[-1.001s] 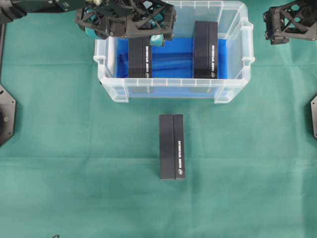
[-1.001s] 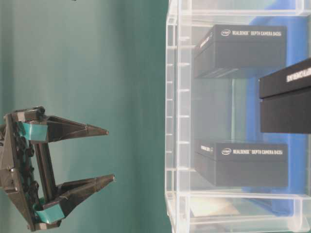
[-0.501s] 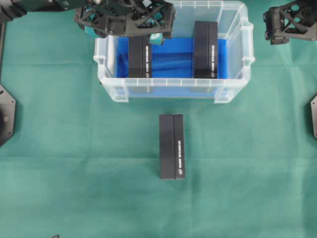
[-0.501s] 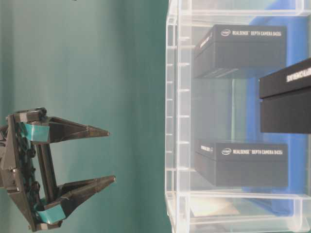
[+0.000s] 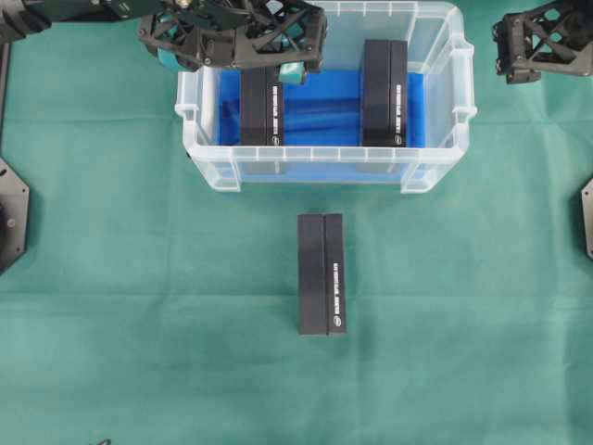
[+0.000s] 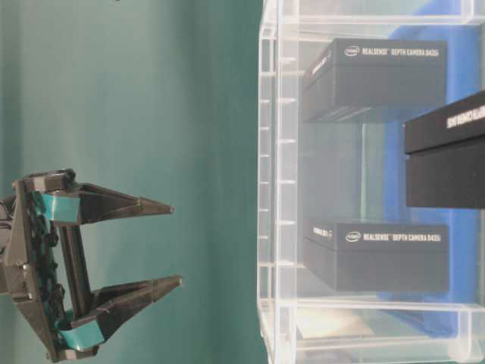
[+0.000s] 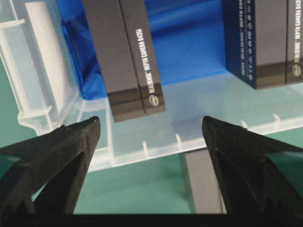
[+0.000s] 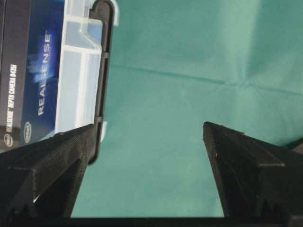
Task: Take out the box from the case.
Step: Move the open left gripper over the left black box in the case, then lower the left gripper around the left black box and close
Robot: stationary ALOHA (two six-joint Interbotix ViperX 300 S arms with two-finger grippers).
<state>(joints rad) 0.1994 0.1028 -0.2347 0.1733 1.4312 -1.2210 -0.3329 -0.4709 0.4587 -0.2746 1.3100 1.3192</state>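
Observation:
The logo end of the black box (image 5: pixel 260 95) (image 7: pixel 122 41) lies beneath my left gripper in the clear case, and my left gripper needs to move farther toward the middle of the box and lower before it closes across it, one finger on each long side.
The clear case (image 5: pixel 324 165) with a blue floor stands at the back of the table and holds two black boxes standing on edge: a left box (image 5: pixel 261 109) and a right box (image 5: pixel 384 93). A third black box (image 5: pixel 321 273) lies on the green cloth in front of the case. My left gripper (image 5: pixel 243 57) hangs open above the back end of the left box (image 7: pixel 123 52), over the case and touching nothing (image 6: pixel 176 243). My right gripper (image 5: pixel 545 42) hovers open outside the case's right end, over bare cloth (image 8: pixel 149 130).
The case rim (image 8: pixel 102 71) runs just beside my right gripper's left finger. Green cloth (image 5: pixel 139 306) covers the table on both sides of the outer box. Black arm mounts sit at the left edge (image 5: pixel 11 213) and right edge (image 5: pixel 586 213).
My left gripper has crept slightly toward the case, jaws still wide. The right arm and all three boxes have not moved.

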